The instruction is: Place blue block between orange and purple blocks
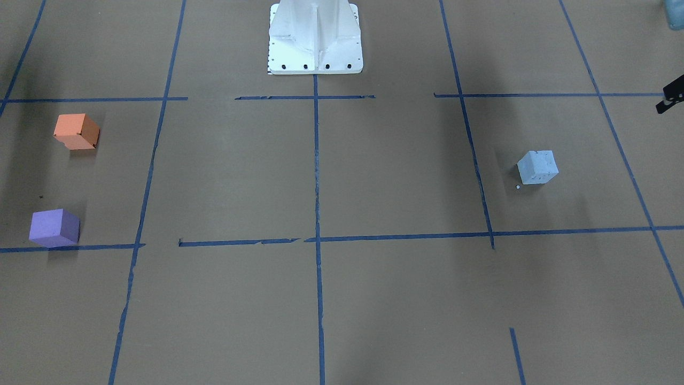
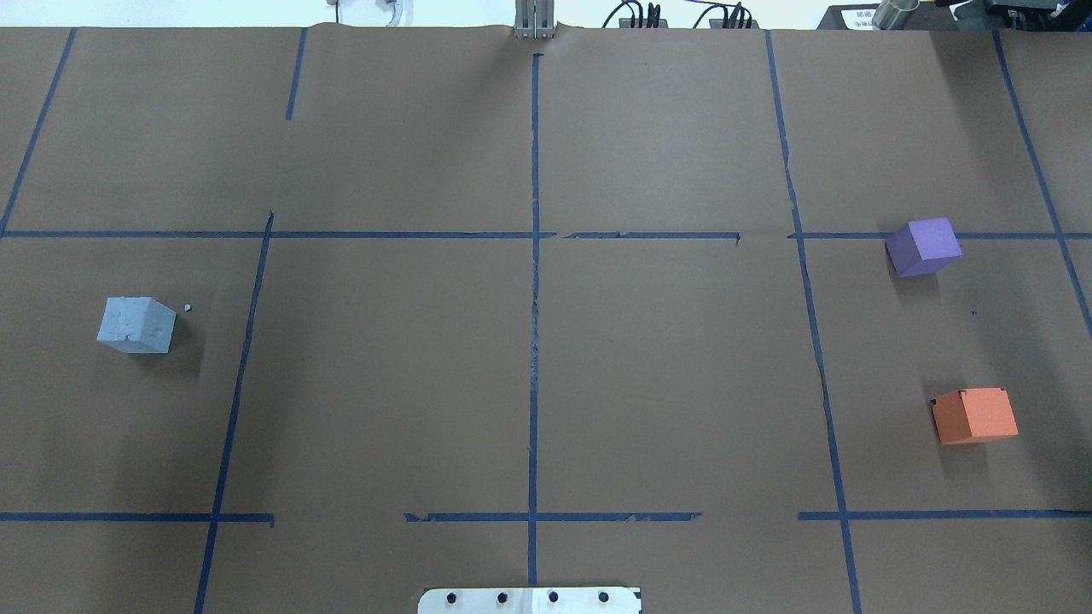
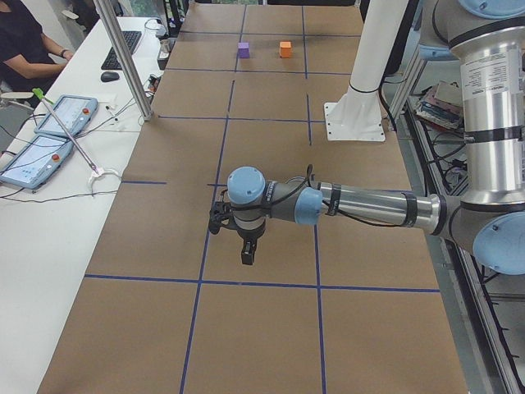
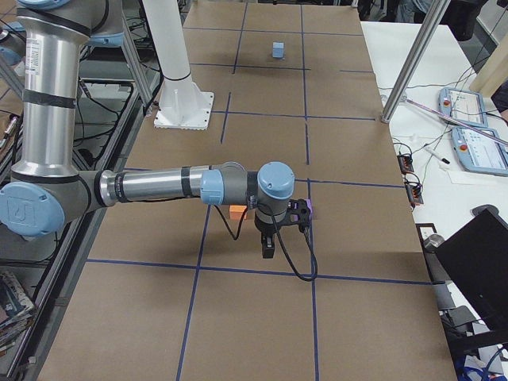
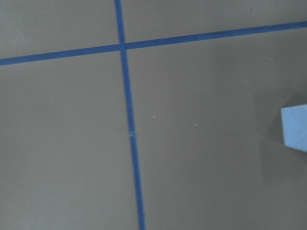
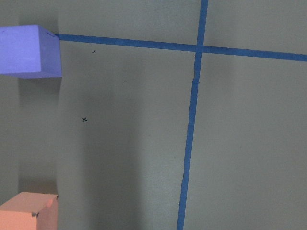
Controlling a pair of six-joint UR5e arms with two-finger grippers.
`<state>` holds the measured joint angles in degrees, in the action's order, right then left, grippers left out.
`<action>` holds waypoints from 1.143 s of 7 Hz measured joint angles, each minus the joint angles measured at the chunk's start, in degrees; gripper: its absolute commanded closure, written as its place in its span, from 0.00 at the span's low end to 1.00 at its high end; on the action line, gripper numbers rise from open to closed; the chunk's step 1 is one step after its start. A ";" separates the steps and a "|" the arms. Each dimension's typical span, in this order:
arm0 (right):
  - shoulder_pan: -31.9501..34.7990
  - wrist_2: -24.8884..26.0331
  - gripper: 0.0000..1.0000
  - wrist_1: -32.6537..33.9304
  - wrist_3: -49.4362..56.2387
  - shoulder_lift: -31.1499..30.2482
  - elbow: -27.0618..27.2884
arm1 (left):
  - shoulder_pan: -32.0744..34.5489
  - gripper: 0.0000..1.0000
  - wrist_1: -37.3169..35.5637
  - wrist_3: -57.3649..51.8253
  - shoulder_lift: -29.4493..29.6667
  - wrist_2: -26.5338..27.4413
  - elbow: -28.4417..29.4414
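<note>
The blue block sits alone, far from the orange and purple blocks, and my left gripper needs to next close on the upper part of the blue block (image 1: pixel 538 160) (image 5: pixel 297 123).
The pale blue block (image 1: pixel 537 167) sits alone on the brown table on the robot's left side (image 2: pixel 136 325), and its corner shows at the right edge of the left wrist view (image 5: pixel 295 127). The orange block (image 2: pixel 974 415) and the purple block (image 2: pixel 924 246) sit apart on the robot's right side, with a bare gap between them (image 6: pixel 28 211) (image 6: pixel 29 51). My left gripper (image 3: pixel 246 253) hangs above the table and hides the blue block in that view. My right gripper (image 4: pixel 268 244) hovers by the orange and purple blocks. I cannot tell whether either is open or shut.
Blue tape lines (image 2: pixel 534 341) divide the brown paper into a grid. The white robot base (image 1: pixel 315 43) stands at the table's middle edge. A black part (image 1: pixel 672 97) juts in at the front view's right edge. A side desk with tablets (image 3: pixel 49 131) and a metal pole (image 3: pixel 123 61) border the table.
</note>
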<state>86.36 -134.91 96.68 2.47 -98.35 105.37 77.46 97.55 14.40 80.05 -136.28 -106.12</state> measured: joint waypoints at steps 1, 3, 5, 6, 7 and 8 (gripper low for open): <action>-0.14 0.00 0.00 0.00 -0.01 0.00 -0.04 | -5.58 0.00 6.56 11.69 0.86 0.22 0.19; -0.35 0.00 0.00 0.00 -0.01 0.00 -0.16 | -14.97 0.00 14.29 26.65 4.35 3.39 1.75; -0.76 -0.37 0.00 0.02 0.07 -0.02 -0.20 | -21.87 0.00 15.99 31.44 7.01 9.95 3.88; -0.80 -1.18 0.00 0.06 0.15 -0.08 -0.23 | -22.94 0.00 16.18 32.03 7.93 10.83 4.96; -0.83 -1.94 0.00 0.08 0.24 -0.13 -0.24 | -23.32 0.00 16.24 32.49 8.78 10.86 5.51; -0.84 -2.27 0.00 0.07 0.35 -0.16 -0.25 | -23.59 0.00 16.24 32.73 9.41 10.81 5.78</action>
<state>85.52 -137.18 96.75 2.82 -98.51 105.12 53.87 113.79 47.13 89.46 -125.47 -100.34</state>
